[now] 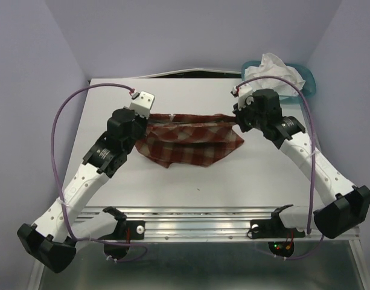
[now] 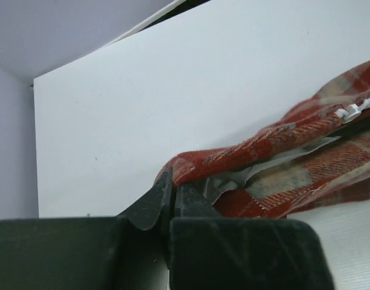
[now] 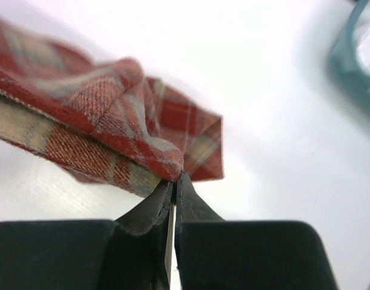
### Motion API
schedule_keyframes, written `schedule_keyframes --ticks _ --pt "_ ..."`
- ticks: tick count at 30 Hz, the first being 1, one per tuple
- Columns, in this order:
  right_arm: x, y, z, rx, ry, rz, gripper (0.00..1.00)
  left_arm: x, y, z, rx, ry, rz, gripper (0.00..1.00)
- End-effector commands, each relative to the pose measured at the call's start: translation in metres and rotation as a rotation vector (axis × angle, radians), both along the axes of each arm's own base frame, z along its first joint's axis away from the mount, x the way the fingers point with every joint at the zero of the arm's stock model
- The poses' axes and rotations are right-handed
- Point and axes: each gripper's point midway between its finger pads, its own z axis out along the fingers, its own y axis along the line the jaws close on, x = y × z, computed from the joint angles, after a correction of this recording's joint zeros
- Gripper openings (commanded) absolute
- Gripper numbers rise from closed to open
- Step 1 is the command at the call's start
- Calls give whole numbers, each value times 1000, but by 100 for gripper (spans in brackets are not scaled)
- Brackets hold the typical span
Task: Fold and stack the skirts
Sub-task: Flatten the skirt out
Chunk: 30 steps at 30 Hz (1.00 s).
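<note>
My left gripper should open and let go of the top corner of the skirt on the white table (image 1: 157,176), once the hem of the skirt is laid out toward the far side.
The red-and-cream plaid skirt (image 1: 188,140) hangs stretched between my two grippers over the middle of the white table (image 1: 191,181), its lower part resting on the table. My left gripper (image 1: 146,122) is shut on the skirt's left top corner; in the left wrist view its jaws (image 2: 171,181) pinch the cloth (image 2: 293,157). My right gripper (image 1: 239,121) is shut on the right top corner; in the right wrist view its jaws (image 3: 175,179) pinch the cloth (image 3: 100,127). The plain white skirt (image 1: 274,74) lies crumpled in the teal basket (image 1: 309,83) at the back right.
The teal basket stands at the table's back right corner, close behind my right arm; its rim shows in the right wrist view (image 3: 354,66). Lilac walls close in the left, back and right sides. A metal rail (image 1: 197,220) runs along the near edge.
</note>
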Motion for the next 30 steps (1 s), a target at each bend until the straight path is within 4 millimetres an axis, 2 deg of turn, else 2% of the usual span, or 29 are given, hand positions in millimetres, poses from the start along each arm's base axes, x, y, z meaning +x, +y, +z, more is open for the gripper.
schedule_keyframes --ticks 1,2,3,4,6,7,8,9,10,11,13,14,15,17,18,19,20,21,22,23,24,25,26,27,28,29,30 --pt "31 -57 34 -253 -86 -160 1 15 52 19 51 -39 263 0" --pt "40 -58 43 -271 -109 -171 1 17 54 22 43 -52 273 0" --pt "51 -58 51 -289 -129 -181 1 27 53 27 41 -59 283 0" --pt "71 -60 63 -307 -160 -200 1 35 56 31 34 -70 303 0" --pt "97 -64 86 -312 -234 -247 1 61 53 49 10 -109 315 0" --pt "116 -60 78 -338 -229 -243 1 73 53 56 4 -123 325 0" --pt "135 -68 111 -320 -307 -299 1 88 59 66 -8 -152 346 0" --pt "148 -71 119 -320 -327 -319 1 112 58 78 -10 -168 358 0" --pt "163 -74 127 -321 -346 -334 1 126 61 86 -12 -181 369 0" --pt "190 -80 144 -315 -392 -375 1 155 68 104 -28 -213 389 0" --pt "215 -81 161 -314 -448 -403 1 181 74 126 -44 -249 406 0" --pt "226 -91 172 -335 -480 -431 1 192 76 136 -49 -259 405 0" --pt "244 -89 187 -323 -542 -457 1 213 81 160 -66 -310 425 0" --pt "257 -93 210 -328 -643 -507 1 228 90 183 -87 -357 450 0" --pt "261 -94 216 -334 -676 -519 1 237 99 207 -111 -417 468 0" --pt "262 -95 224 -315 -715 -539 1 239 103 216 -120 -444 478 0" --pt "260 -96 247 -271 -808 -570 1 238 107 230 -135 -486 488 0" --pt "256 -97 256 -250 -839 -576 1 235 111 242 -145 -520 493 0" --pt "248 -102 266 -224 -864 -584 1 231 116 247 -146 -535 499 0" --pt "241 -101 284 -178 -917 -586 1 211 121 275 -163 -616 502 0" --pt "225 -104 305 -142 -952 -594 1 215 123 251 -138 -570 507 0" --pt "218 -105 314 -118 -965 -597 1 207 126 254 -139 -592 504 0" --pt "218 -98 305 -99 -931 -558 1 201 127 260 -146 -633 480 0" --pt "214 -94 301 -95 -908 -522 1 173 129 277 -149 -678 464 0" --pt "212 -89 289 -104 -871 -481 1 181 126 232 -78 -591 439 0" --pt "208 -78 250 -138 -776 -383 2 164 119 235 -68 -607 382 0" --pt "205 -71 223 -162 -715 -323 3 171 115 181 -19 -499 353 0"
